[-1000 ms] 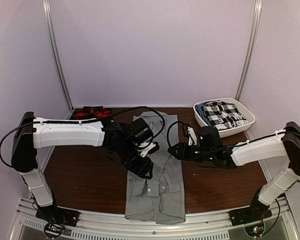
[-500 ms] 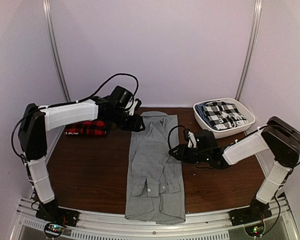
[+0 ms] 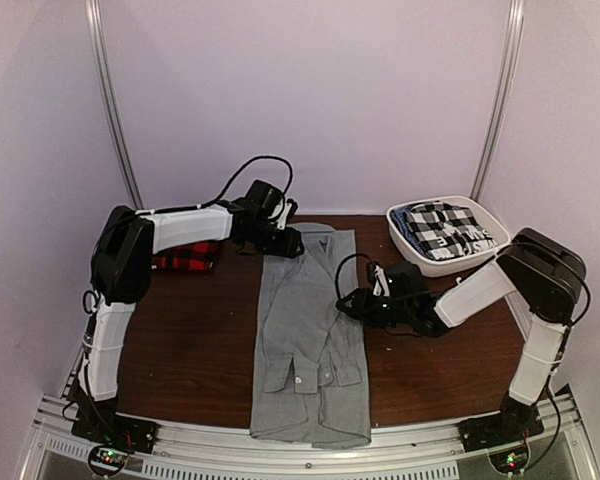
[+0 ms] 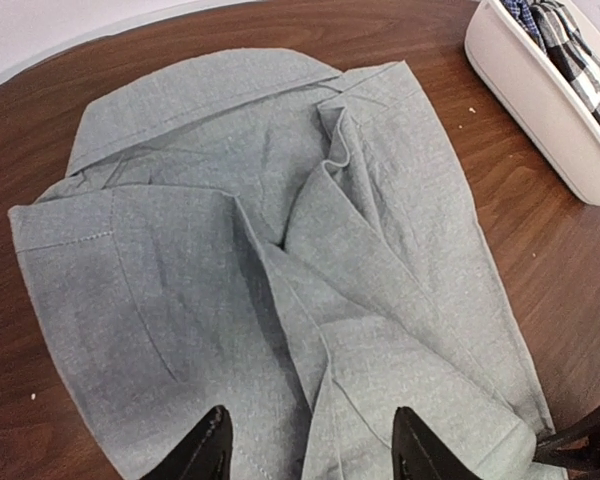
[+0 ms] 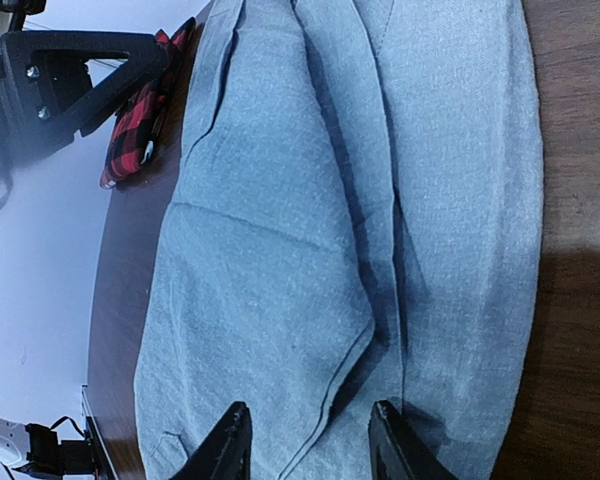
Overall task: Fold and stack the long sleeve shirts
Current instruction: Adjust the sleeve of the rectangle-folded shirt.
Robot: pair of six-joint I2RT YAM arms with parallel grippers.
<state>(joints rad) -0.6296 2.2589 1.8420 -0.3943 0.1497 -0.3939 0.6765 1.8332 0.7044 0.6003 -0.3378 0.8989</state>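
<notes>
A loose fold slants across the grey shirt below its collar, so my left gripper will pinch the fold's raised edge (image 4: pixel 325 362) and pull it tight.
A plain light grey long sleeve shirt (image 3: pixel 305 340) lies lengthwise down the middle of the table, its sides and sleeves folded in to a narrow strip and its collar (image 4: pixel 190 90) at the far end. My left gripper (image 3: pixel 288 243) hovers open at the collar end's left corner; in the left wrist view the left gripper (image 4: pixel 315 448) has only grey cloth (image 4: pixel 280 250) below its spread tips. My right gripper (image 3: pixel 346 300) stands open at the shirt's right edge, mid-length; the right wrist view shows the right gripper (image 5: pixel 310 445) over a fold (image 5: pixel 350 350). A folded red-and-black plaid shirt (image 3: pixel 185 260) lies at the back left.
A white basket (image 3: pixel 442 264) holding black-and-white checked cloth stands at the back right, its wall (image 4: pixel 540 110) also showing in the left wrist view. Bare brown tabletop (image 3: pixel 180 340) flanks the grey shirt on both sides. Walls close in the back and sides.
My left arm swung from the middle of the grey shirt to its collar end. My right gripper stayed at the shirt's right edge and its jaws widened a little.
</notes>
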